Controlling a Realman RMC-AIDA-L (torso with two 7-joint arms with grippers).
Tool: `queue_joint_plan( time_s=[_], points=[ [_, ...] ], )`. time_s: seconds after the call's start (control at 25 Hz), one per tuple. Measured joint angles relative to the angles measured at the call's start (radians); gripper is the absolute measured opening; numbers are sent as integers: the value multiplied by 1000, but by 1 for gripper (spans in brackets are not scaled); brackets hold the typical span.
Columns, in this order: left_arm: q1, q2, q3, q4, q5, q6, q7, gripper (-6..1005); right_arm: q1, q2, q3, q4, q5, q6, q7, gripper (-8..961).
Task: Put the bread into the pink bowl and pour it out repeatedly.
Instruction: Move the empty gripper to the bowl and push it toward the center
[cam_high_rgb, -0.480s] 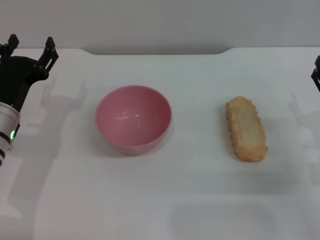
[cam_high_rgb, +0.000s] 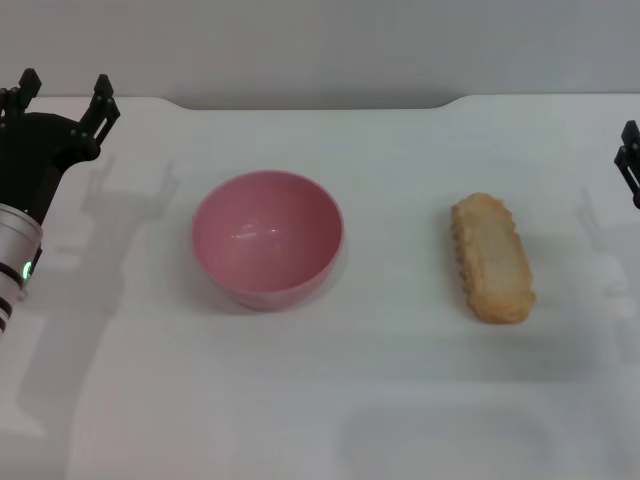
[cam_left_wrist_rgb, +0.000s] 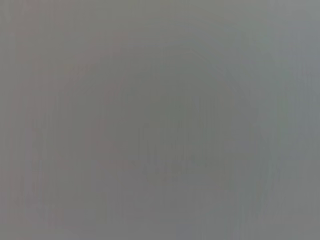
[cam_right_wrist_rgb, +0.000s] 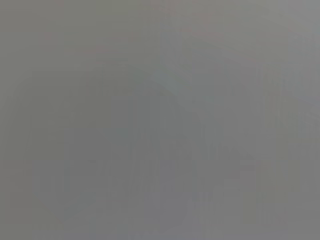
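Next, my left gripper shuts on the rim of the pink bowl (cam_high_rgb: 196, 225), on the side that is farthest away from the bread.
The pink bowl (cam_high_rgb: 268, 237) stands upright and empty on the white table, left of centre in the head view. The bread (cam_high_rgb: 491, 257) lies on the table to its right, pale tan side up, with ridged edges showing along its left side. My left gripper (cam_high_rgb: 62, 92) is at the far left, well clear of the bowl, its fingers spread apart and empty. Only the tip of my right gripper (cam_high_rgb: 630, 160) shows at the right edge, apart from the bread. Both wrist views show only plain grey.
The white table (cam_high_rgb: 330, 400) spreads across the view, with a grey wall behind its back edge. The arms cast soft shadows at both sides.
My right gripper has edged slightly further into view at the right edge. The left gripper, bowl and bread have not moved.
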Motion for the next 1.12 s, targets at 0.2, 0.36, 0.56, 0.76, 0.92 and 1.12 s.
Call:
queue_joint_plan(
  time_s=[0.2,0.36,0.56,0.76,0.92,1.12],
  points=[
    [2,1,8,9,3,-6,0,845,1,0,4,-7,3,23,7,786],
    [60,14,41,130,16,-57,-8,844,-8,0,6,-23,58,24,10,783],
    [162,37,28,421,120,-383,4,844,-17,2,5,-32,87,24,50,779],
    [296,41,-22,871,245,-898,67,844,-21,-2,5,-33,87,29,115,775],
    [328,18,-47,1138,303,-1372,166,843,-18,-3,5,-35,86,47,116,772],
    [305,15,-32,1209,294,-1595,166,843,-13,-5,11,-44,88,78,117,769]
  ],
)
